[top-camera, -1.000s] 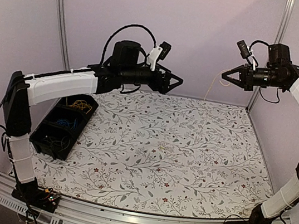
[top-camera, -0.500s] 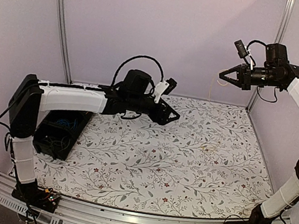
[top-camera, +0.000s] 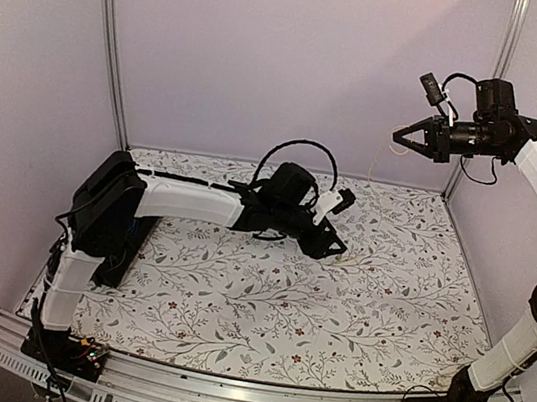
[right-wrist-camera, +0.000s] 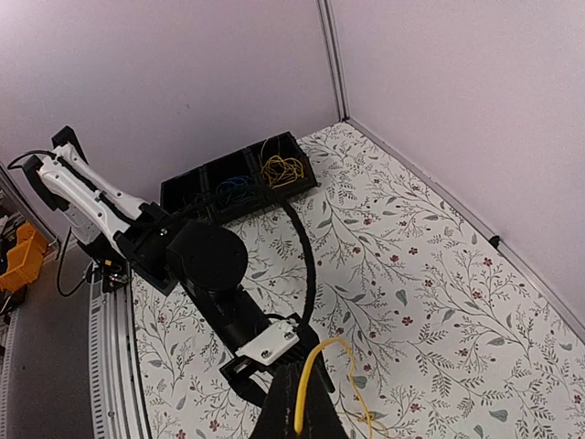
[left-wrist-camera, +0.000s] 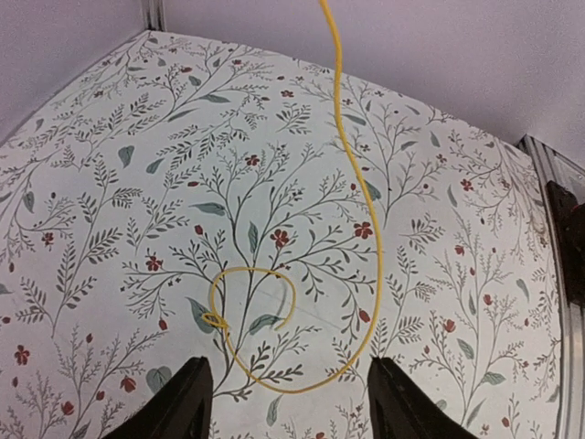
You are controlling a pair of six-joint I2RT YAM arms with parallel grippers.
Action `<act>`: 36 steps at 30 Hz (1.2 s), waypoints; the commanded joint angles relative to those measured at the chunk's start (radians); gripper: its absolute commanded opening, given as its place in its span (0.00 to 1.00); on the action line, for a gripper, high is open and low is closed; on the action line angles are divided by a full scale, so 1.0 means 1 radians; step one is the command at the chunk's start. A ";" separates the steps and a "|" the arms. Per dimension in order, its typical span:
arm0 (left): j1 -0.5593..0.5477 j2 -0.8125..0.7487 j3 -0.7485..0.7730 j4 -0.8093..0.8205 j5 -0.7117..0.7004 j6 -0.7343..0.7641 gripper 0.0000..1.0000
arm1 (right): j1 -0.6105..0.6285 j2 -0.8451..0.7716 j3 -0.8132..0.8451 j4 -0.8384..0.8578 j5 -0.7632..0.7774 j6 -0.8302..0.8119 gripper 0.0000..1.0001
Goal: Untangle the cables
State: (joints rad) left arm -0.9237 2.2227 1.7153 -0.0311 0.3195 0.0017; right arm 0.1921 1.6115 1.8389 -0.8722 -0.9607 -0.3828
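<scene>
My right gripper will let go of the cable's top end, which it holds far from the knot, and grab the knot (left-wrist-camera: 216,319) once my left gripper lifts it.
A thin yellow cable (left-wrist-camera: 370,197) hangs from my right gripper (top-camera: 396,137), which is high at the back right and shut on its top end (right-wrist-camera: 305,369). The cable's lower end lies on the floral table in a small loop with a tiny knot (left-wrist-camera: 216,319). My left gripper (left-wrist-camera: 292,407) hovers low over the table just short of that loop. It is open, and its two black fingertips (left-wrist-camera: 187,402) straddle the bottom curve of the cable without touching it. In the top view the left gripper (top-camera: 337,252) sits near the table's middle, below the right one.
A black divided bin (right-wrist-camera: 208,179) stands at the table's left side, with yellow wires (right-wrist-camera: 281,169) and blue wires (right-wrist-camera: 236,188) in separate compartments. My left arm (top-camera: 193,200) stretches across from it. Purple walls enclose the back and both sides.
My left arm has swung a little to the right and dropped to the table, coming in under the hanging cable. The right gripper has stayed high, still shut on the cable.
</scene>
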 commanded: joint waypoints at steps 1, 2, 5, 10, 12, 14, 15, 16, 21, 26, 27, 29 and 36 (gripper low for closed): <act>0.025 0.080 0.048 0.054 0.064 -0.142 0.62 | 0.007 -0.004 -0.046 -0.038 -0.018 -0.027 0.00; 0.033 0.104 0.067 0.046 0.068 -0.207 0.61 | 0.007 -0.005 -0.060 -0.053 -0.014 -0.045 0.00; 0.031 0.135 0.084 0.034 0.037 -0.313 0.62 | 0.008 -0.007 -0.124 -0.142 0.005 -0.145 0.00; 0.028 0.160 0.110 -0.091 -0.051 -0.428 0.65 | 0.008 -0.079 -0.391 -0.189 0.101 -0.338 0.03; 0.026 0.187 0.149 -0.129 -0.040 -0.460 0.67 | 0.007 -0.136 -0.516 -0.160 0.135 -0.384 0.17; 0.027 0.215 0.178 -0.143 -0.004 -0.493 0.68 | 0.008 -0.174 -0.599 -0.146 0.171 -0.409 0.30; 0.027 0.229 0.192 -0.151 0.006 -0.510 0.68 | 0.009 -0.191 -0.623 -0.146 0.189 -0.417 0.35; 0.026 0.241 0.207 -0.162 0.012 -0.519 0.68 | 0.007 -0.199 -0.634 -0.153 0.204 -0.421 0.39; 0.018 0.286 0.256 -0.209 0.010 -0.532 0.63 | 0.007 -0.244 -0.584 -0.205 0.250 -0.457 0.50; 0.017 0.350 0.326 -0.247 0.030 -0.540 0.49 | 0.007 -0.272 -0.579 -0.154 0.313 -0.460 0.52; 0.014 0.360 0.337 -0.253 0.029 -0.538 0.48 | 0.006 -0.272 -0.601 -0.104 0.339 -0.447 0.51; 0.012 0.375 0.345 -0.259 0.023 -0.534 0.47 | 0.005 -0.259 -0.635 -0.016 0.372 -0.402 0.45; 0.008 0.427 0.365 -0.208 0.025 -0.545 0.36 | 0.004 -0.125 -0.656 0.155 0.418 -0.323 0.31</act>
State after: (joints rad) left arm -0.9077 2.5771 2.0487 -0.2279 0.3378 -0.5323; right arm 0.1955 1.4250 1.2011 -0.8433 -0.5980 -0.7559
